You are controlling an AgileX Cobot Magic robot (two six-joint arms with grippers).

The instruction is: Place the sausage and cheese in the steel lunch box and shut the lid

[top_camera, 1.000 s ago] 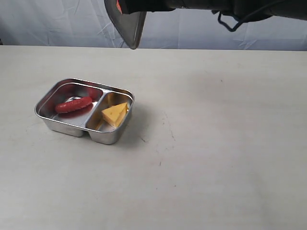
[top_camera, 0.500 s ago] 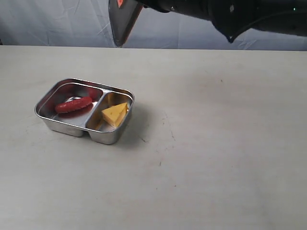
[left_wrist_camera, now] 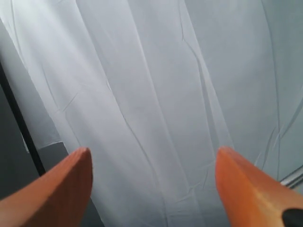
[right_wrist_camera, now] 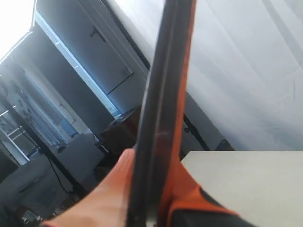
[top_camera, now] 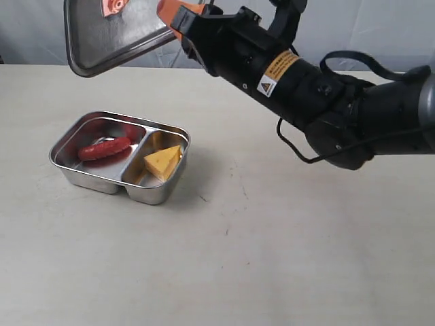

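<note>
Next, my right gripper releases the dark lid on the steel lunch box's rim (top_camera: pixel 121 138). The lid will then cover up both the sausage and the cheese.
The steel lunch box (top_camera: pixel 75 173) rests on the table at the left. The dark-red sausage (top_camera: pixel 104 147) lies in its larger compartment and the yellow cheese (top_camera: pixel 163 161) in the smaller one. High above the box my right gripper (top_camera: pixel 178 19) is shut on one edge of the dark lid (top_camera: pixel 109 37), which hangs tilted with its orange valve (top_camera: pixel 114 5) showing. In the right wrist view the lid (right_wrist_camera: pixel 163 94) runs edge-on between the orange fingers (right_wrist_camera: pixel 118 189). My left gripper (left_wrist_camera: pixel 154 163) is open, pointing at a white curtain, and does not appear in the exterior view.
The black right arm (top_camera: pixel 319 95) stretches from the right edge across the table's back half. A pale curtain (top_camera: pixel 380 27) hangs behind the table. The tabletop (top_camera: pixel 272 238) is light beige with faint marks.
The right arm has swung down and leftward into view, and the lid has turned from nearly edge-on to broadside, now further left above the box. Box, sausage and cheese have not moved.
</note>
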